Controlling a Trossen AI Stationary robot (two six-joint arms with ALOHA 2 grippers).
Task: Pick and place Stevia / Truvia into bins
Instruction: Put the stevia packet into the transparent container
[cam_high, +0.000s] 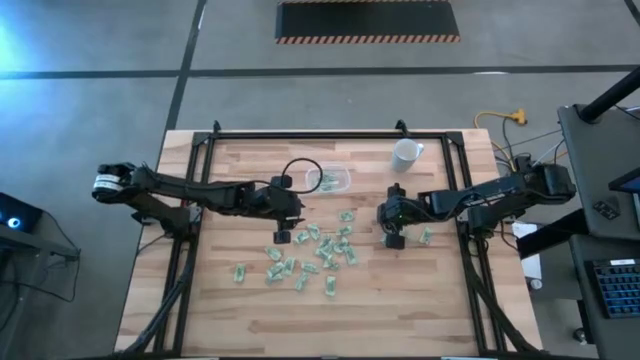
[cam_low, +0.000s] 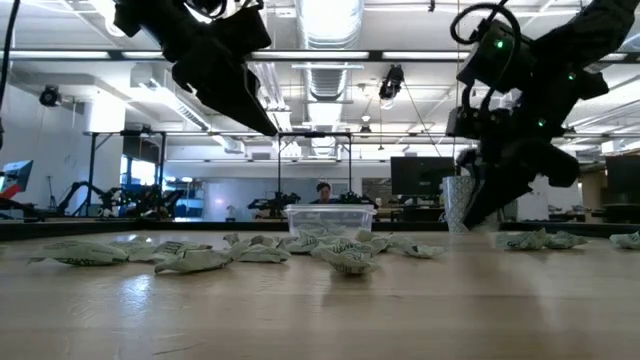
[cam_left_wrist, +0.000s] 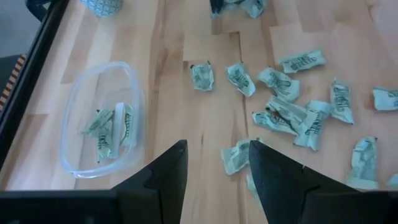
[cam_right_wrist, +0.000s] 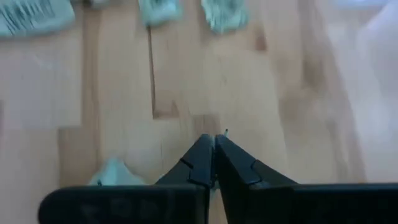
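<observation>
I should use my right gripper to let the Stevia packet go in the clear bin (cam_high: 332, 181), beside the packets that are lying inside it.
Several light green and white Stevia packets (cam_high: 318, 252) lie flat and scattered on the wooden table's middle (cam_left_wrist: 292, 115). The clear bin (cam_high: 330, 180) rests on its base at the far middle and has a few packets in it (cam_left_wrist: 112, 134). My left gripper (cam_left_wrist: 214, 168) is open and hangs above the table (cam_low: 250, 100) between the bin and the pile. My right gripper (cam_right_wrist: 214, 142) is shut, low over bare wood (cam_high: 393, 232) to the right of the pile. A packet is held between its fingers, a bit of it showing. One packet (cam_right_wrist: 112, 171) lies beside them.
A white cup (cam_high: 405, 153) stands at the far right, close to the right arm (cam_low: 455, 205). A black cable loop (cam_high: 300, 170) on the left arm sticks out near the bin. One stray packet (cam_high: 425, 237) lies under the right arm. There is bare wood along the near edge (cam_high: 320, 325).
</observation>
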